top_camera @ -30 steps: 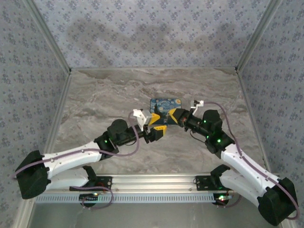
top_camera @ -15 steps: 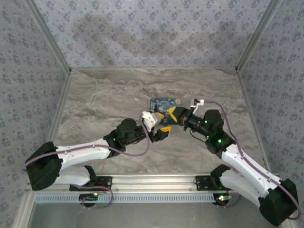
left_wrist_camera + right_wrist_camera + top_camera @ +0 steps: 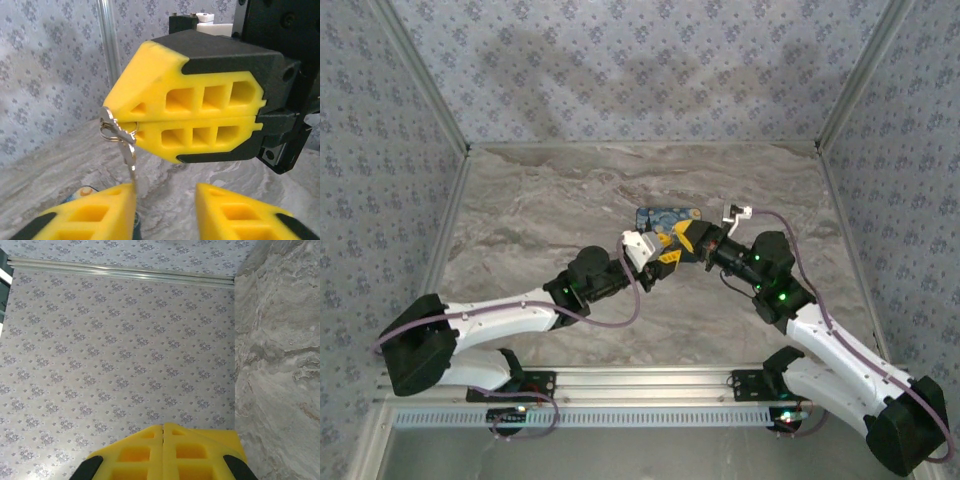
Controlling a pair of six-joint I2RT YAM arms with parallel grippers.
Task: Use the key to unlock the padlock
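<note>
I should hold the key's blade with my left gripper, as it hangs blade-down from my right gripper's fingertips, while my right gripper takes the ring end point(image 3: 109, 131) in line.
The key point(image 3: 131, 161) hangs blade-down from its ring, and my right gripper point(image 3: 120, 120) is shut on that ring at its fingertips. In the left wrist view my left gripper point(image 3: 165, 192) sits just below, jaws apart, with the key's tip against the inner edge of its left finger point(image 3: 95, 215). From above, the left gripper point(image 3: 658, 253) and the right gripper point(image 3: 681, 241) meet tip to tip over the near edge of the starry-night box point(image 3: 666, 214). The padlock is hidden beneath them. In the right wrist view the right gripper point(image 3: 164, 427) shows its fingers pressed together.
Marble tabletop point(image 3: 540, 210) lies open to the left and behind the box. Patterned walls enclose three sides, with an aluminium rail point(image 3: 650, 380) along the near edge. A corner of the box point(image 3: 82, 192) shows beside my left finger.
My left arm has reached right and forward until its gripper sits under the right gripper, and its jaws have narrowed. The right gripper has stayed shut, rising a little.
</note>
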